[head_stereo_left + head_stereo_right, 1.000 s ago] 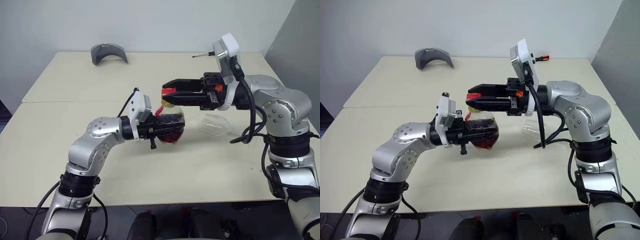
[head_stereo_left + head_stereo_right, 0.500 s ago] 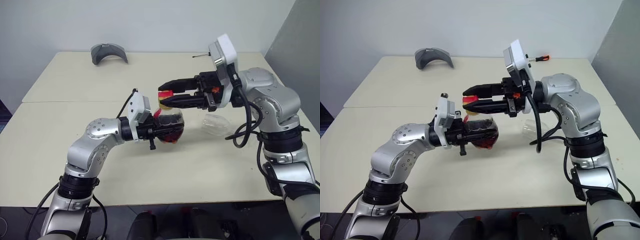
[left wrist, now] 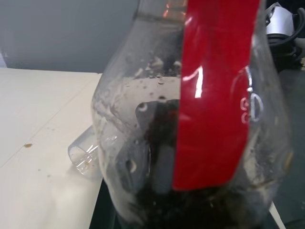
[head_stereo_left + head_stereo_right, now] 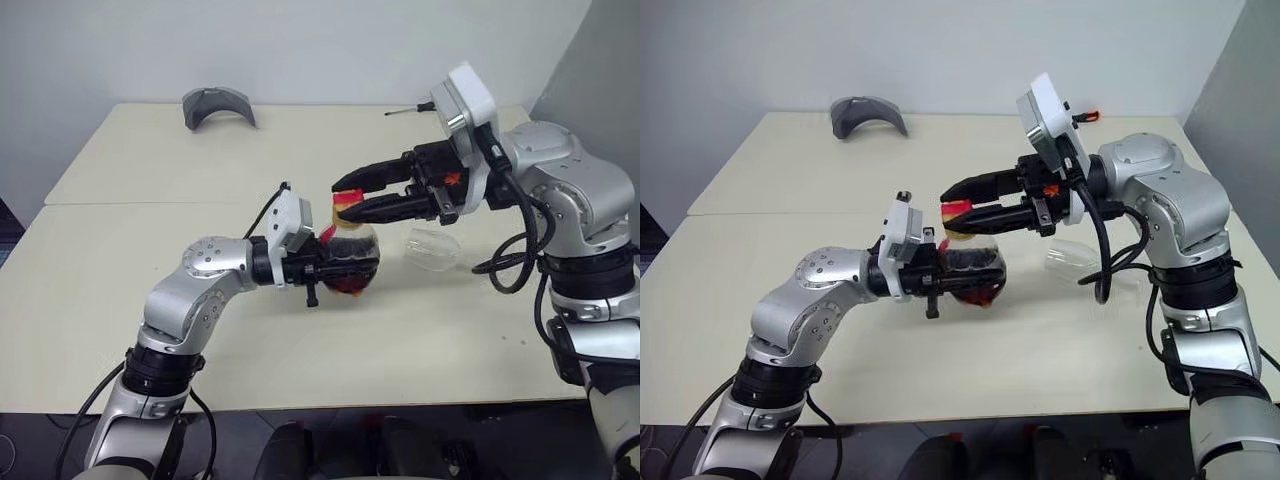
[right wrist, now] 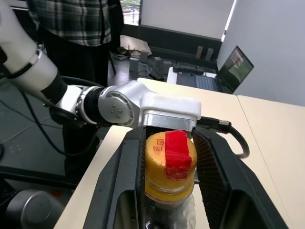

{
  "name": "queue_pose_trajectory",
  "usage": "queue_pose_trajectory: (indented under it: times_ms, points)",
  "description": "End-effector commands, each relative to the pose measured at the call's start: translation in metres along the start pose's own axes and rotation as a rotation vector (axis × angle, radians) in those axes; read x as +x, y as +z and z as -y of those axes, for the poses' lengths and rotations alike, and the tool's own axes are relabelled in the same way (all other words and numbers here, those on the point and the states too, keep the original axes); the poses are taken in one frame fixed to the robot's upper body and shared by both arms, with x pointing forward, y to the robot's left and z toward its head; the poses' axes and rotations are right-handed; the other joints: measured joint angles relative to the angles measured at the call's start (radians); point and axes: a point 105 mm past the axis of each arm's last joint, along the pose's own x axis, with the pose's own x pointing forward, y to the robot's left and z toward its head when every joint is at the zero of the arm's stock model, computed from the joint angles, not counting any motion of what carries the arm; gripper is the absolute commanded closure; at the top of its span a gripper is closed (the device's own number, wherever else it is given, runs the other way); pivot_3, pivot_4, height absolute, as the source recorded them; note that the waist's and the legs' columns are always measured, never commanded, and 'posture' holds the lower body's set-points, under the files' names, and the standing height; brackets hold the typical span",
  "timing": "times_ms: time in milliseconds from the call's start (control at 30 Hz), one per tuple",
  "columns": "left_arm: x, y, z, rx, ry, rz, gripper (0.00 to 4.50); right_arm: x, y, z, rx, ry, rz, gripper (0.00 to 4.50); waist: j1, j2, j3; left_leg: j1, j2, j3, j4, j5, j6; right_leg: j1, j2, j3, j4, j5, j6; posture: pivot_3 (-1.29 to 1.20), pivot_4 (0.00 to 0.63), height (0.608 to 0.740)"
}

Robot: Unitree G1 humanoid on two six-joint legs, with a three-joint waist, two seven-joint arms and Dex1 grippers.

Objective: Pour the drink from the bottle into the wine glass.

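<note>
Next, my right gripper puts the yellow cap down on the bare table [image 4: 453, 304] just in front of the wine glass.
The bottle [image 4: 352, 268] hangs upright above the table [image 4: 120, 260], with dark drink [image 3: 190, 205] in its lower part and a red strip label [image 3: 214, 95]. My left gripper [image 4: 335, 268] is shut on its rounded body from the side. My right gripper [image 4: 348, 202] reaches in from the right, its black fingers [image 5: 126, 181] closed on either side of the yellow cap [image 5: 167, 167]. The wine glass [image 4: 432, 247] lies on its side on the table just right of the bottle, below my right arm, and looks empty.
A grey curved object [image 4: 216, 105] lies at the far left of the table. A thin tool with an orange handle [image 4: 1085, 116] rests near the far right edge. A person in a plaid shirt [image 5: 71, 19] stands beyond the table, near a laptop [image 5: 236, 67].
My right wrist has turned about the cap and its elbow has swung out to the right. The bottle stays in my left gripper, sitting a little further right. The glass has not moved.
</note>
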Motion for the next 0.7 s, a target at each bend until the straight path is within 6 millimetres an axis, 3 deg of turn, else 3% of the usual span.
queue_pose_trajectory:
  times_ms: [33,467,700]
  points:
    - [0.003,0.012,0.003,0.019,-0.021,0.038,3.52,0.012,0.008,0.006,-0.152,0.013,0.007,3.33,0.0,0.0,0.0,0.0,0.0,0.0,0.0,0.0,0.0,0.0,0.0,0.0,0.0,0.0,0.0,0.0,0.15,0.74]
    - [-0.001,0.011,-0.005,0.011,0.035,0.037,3.52,-0.012,0.002,0.016,-0.097,-0.24,0.042,3.33,0.011,0.0,0.0,0.0,0.0,0.0,0.001,0.001,-0.002,0.0,-0.001,0.0,0.0,0.0,0.0,0.0,0.15,0.74]
    - [-0.01,0.007,-0.015,0.009,0.093,0.021,3.52,-0.043,0.006,0.014,-0.041,-0.39,0.014,3.33,0.011,0.0,0.0,0.0,-0.001,0.0,0.0,0.001,-0.001,0.0,-0.001,0.0,0.0,0.0,0.0,0.0,0.15,0.74]
